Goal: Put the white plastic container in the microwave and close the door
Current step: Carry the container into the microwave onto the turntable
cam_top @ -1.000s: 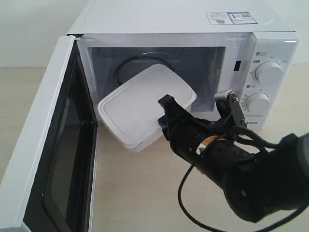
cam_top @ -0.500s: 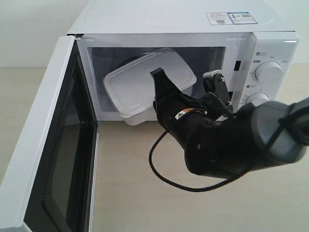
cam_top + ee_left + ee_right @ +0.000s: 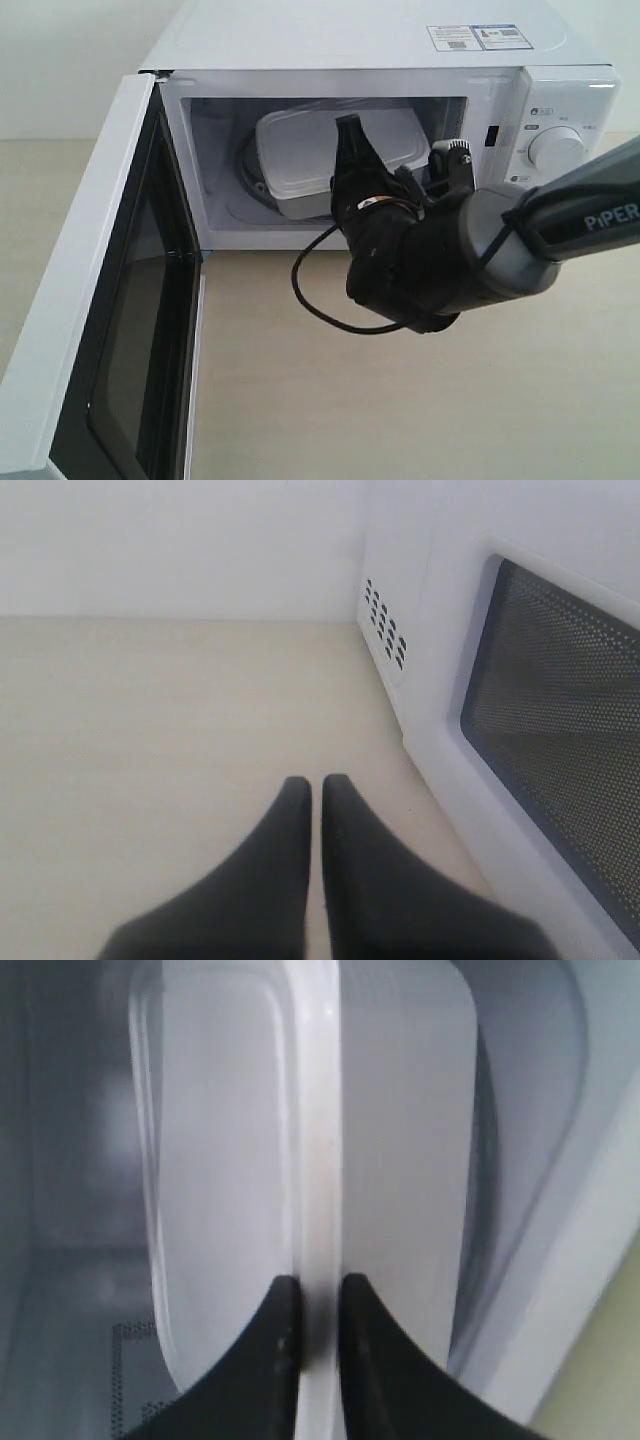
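Observation:
Next, my right gripper lets go of the white plastic container so that it lies flat on the glass turntable inside the microwave (image 3: pixel 324 168).
The white plastic container (image 3: pixel 300 160) hangs tilted inside the cavity of the microwave (image 3: pixel 350 40), above the glass turntable (image 3: pixel 246 170). My right gripper (image 3: pixel 348 140) reaches through the opening and is shut on its near edge. In the right wrist view the container's lipped rim (image 3: pixel 320 1140) runs between the black fingers of the right gripper (image 3: pixel 320 1285). The door (image 3: pixel 90 270) stands wide open, swung to the left. My left gripper (image 3: pixel 315 785) is shut and empty, low over the tabletop beside the door's outer face (image 3: pixel 440 730) with its dark window (image 3: pixel 560 710). It does not show in the exterior view.
Two round dials (image 3: pixel 557 148) sit on the microwave's right panel, close to the right arm (image 3: pixel 450 260). A black cable (image 3: pixel 315 300) loops under that arm. Vent slots (image 3: pixel 385 630) show on the microwave's side. Pale tabletop (image 3: pixel 300 400) lies in front.
The right gripper has carried the container from just outside the opening up and back into the cavity. The arm has stretched further in. The door has not moved.

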Controlling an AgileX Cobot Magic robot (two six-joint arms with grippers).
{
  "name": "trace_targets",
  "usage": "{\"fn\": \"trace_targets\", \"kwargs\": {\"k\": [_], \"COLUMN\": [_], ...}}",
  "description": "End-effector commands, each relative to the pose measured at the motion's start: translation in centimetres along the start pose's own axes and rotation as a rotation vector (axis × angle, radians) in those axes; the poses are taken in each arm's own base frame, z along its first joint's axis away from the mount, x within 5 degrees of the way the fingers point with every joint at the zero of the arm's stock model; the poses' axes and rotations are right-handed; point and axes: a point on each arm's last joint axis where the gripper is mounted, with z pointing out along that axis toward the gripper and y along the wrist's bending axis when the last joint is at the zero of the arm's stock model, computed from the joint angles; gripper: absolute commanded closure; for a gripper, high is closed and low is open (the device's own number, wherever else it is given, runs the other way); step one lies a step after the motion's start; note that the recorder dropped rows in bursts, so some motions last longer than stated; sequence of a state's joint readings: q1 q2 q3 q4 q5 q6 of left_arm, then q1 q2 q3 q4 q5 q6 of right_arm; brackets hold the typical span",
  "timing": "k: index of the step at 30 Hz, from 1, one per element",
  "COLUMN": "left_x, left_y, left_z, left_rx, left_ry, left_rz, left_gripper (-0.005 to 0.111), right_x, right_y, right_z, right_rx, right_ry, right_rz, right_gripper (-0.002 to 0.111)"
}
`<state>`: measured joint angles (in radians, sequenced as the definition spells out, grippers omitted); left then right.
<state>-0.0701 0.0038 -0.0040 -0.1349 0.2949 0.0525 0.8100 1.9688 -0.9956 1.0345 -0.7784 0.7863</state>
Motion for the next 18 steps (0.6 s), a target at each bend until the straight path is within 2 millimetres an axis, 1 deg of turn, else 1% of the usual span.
{"fn": "trace_targets", "kwargs": {"k": [1,7,13,18], "left_x": [0.12,0.12,0.12,0.12], "left_y": [0.01,0.01,0.01,0.01], "left_z": [0.01,0.01,0.01,0.01], "left_rx": [0.000,0.000,0.000,0.000], "left_ry": [0.001,0.001,0.001,0.001], "left_rz": [0.006,0.006,0.006,0.006], "left_gripper": [0.102,0.102,0.102,0.102], "right_x": [-0.78,-1.33,-1.19,-0.74], "right_y": [1.34,1.19,1.33,1.71], "right_z": [0.87,1.40,1.40,1.37], "right_rx": [-0.035,-0.001,-0.017,-0.062], "right_ry": [-0.016,0.000,0.016,0.062], "right_rz": [0.000,0.006,-0.019,-0.093], "right_gripper": [0.109,0.109,0.109,0.109]}}
